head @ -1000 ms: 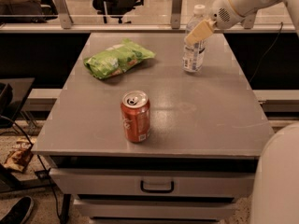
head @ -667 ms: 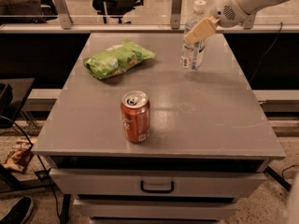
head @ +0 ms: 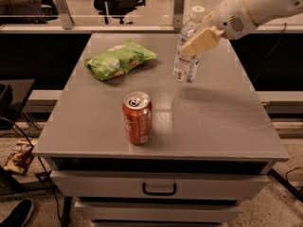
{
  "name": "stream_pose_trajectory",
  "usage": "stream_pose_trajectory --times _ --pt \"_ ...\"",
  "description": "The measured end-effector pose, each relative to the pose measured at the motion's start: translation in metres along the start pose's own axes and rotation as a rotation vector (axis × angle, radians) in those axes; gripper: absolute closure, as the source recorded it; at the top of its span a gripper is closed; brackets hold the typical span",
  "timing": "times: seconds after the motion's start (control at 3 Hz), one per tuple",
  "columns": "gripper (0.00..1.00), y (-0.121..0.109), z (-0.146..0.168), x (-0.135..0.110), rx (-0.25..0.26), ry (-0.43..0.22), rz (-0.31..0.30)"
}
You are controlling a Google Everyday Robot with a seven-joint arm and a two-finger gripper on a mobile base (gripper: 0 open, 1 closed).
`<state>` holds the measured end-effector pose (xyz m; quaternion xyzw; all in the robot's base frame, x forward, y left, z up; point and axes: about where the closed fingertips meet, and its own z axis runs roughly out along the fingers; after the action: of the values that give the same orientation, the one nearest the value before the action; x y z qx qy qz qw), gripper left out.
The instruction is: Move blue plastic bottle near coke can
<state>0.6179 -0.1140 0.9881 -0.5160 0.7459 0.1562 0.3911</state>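
Next, my gripper lets go of the plastic bottle on the grey table (head: 165,127) next to the coke can, behind the drawer handle.
The plastic bottle (head: 186,66), clear with a white cap and a white label, is at the back right of the grey table (head: 218,122), tilted slightly. My gripper (head: 199,40) reaches in from the upper right and is shut on the bottle's upper body, with a beige finger (head: 202,39) across its front. The bottle's base looks just above the table top. The coke can (head: 138,117), reddish-orange with a silver top, stands upright near the front middle of the table, well to the front left of the bottle.
A green chip bag (head: 119,59) lies at the back left of the table. A drawer with a dark handle (head: 159,189) is under the table top. Chairs and a rail stand behind the table. A wrapper (head: 18,156) lies on the floor at the left.
My gripper has moved the bottle a little to the left and towards the front of the table, nearer the can. The can and the chip bag have not moved.
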Motion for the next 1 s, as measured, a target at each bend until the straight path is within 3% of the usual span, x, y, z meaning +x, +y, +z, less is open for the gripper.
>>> stream_pose_trajectory --times 1.0 --pt "1.0 0.097 -0.004 -0.004 -0.175 -0.014 -0.154"
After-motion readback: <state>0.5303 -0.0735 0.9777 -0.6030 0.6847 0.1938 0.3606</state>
